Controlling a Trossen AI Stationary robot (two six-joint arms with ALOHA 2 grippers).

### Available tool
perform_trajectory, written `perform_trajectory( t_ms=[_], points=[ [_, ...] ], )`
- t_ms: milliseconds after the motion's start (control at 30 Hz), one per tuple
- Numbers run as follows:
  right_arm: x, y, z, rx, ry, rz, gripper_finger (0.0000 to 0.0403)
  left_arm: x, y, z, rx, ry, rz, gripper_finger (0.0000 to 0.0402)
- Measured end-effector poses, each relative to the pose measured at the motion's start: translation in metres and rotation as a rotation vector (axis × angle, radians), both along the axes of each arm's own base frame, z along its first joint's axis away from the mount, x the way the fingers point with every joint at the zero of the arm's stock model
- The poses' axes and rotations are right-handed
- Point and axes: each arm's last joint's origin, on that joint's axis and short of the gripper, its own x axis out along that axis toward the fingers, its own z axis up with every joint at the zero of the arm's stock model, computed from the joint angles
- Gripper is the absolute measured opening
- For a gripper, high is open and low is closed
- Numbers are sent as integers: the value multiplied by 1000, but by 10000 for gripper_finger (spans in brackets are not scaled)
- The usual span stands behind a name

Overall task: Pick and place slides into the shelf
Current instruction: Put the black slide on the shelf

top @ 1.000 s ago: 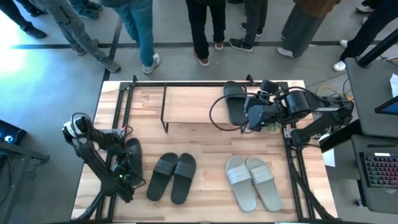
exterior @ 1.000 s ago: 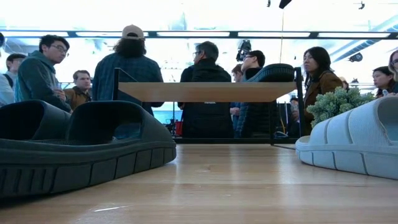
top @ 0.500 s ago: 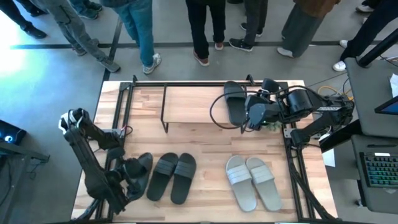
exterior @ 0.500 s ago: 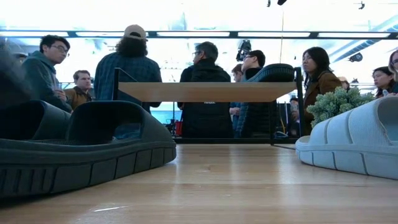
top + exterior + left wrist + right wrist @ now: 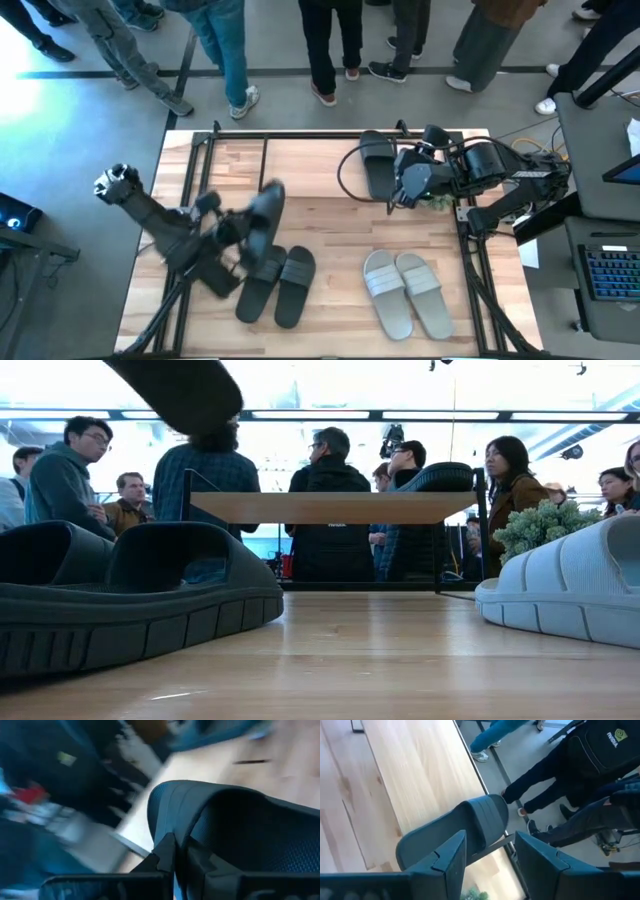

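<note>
My left gripper should set the dark slide down on the bare end of the shelf's top board (image 5: 293,171). The slide is still held over the table.
My left gripper (image 5: 238,230) is shut on a dark slide (image 5: 263,213) held in the air over the table's left half. In the low view this slide shows as a dark shape at the top (image 5: 180,390). My right gripper (image 5: 403,182) is open at the shelf (image 5: 300,165), its fingers standing apart just behind a dark slide (image 5: 455,832) that lies sole down on the shelf's top board (image 5: 330,508). A dark pair (image 5: 276,285) and a light grey pair (image 5: 405,292) lie sole down on the table near the front. My left gripper pinches the edge of the slide's ribbed strap (image 5: 167,820) between its two fingers (image 5: 162,855). The slide reaches out beyond the fingertips, tilted and lifted clear of the table. Whether one finger lies under the strap, I cannot tell.
Several people stand beyond the table's far edge. A small green plant (image 5: 540,525) sits by the shelf's right end. Black frame bars (image 5: 190,170) run along the table's left and right sides. Bare wood lies between the shelf and the two pairs.
My left gripper, shut on the dark slide near the table's front left, has risen and swung toward the table's right and far edges. The slide has gone from lying on the table to hanging tilted and clear above it. The right arm has kept still.
</note>
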Motion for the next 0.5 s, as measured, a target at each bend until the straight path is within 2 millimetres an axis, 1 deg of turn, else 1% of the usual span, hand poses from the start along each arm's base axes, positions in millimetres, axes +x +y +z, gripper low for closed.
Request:
perform_trajectory(
  t_ms=[100, 200, 267, 400, 500],
  points=[
    [3, 1, 2, 13, -45, -7, 160, 22, 28, 1, 131, 104, 67, 0],
    [7, 2, 4, 22, -96, -6, 160, 45, 53, -1, 187, 203, 117, 0],
    [10, 2, 4, 25, -115, -4, 160, 60, 68, 0, 214, 240, 132, 0],
    [14, 3, 2, 30, -118, -5, 160, 85, 94, -1, 249, 323, 93, 0],
    [14, 3, 1, 32, -112, -8, 160, 94, 115, -9, 237, 386, 47, 0]
  ],
)
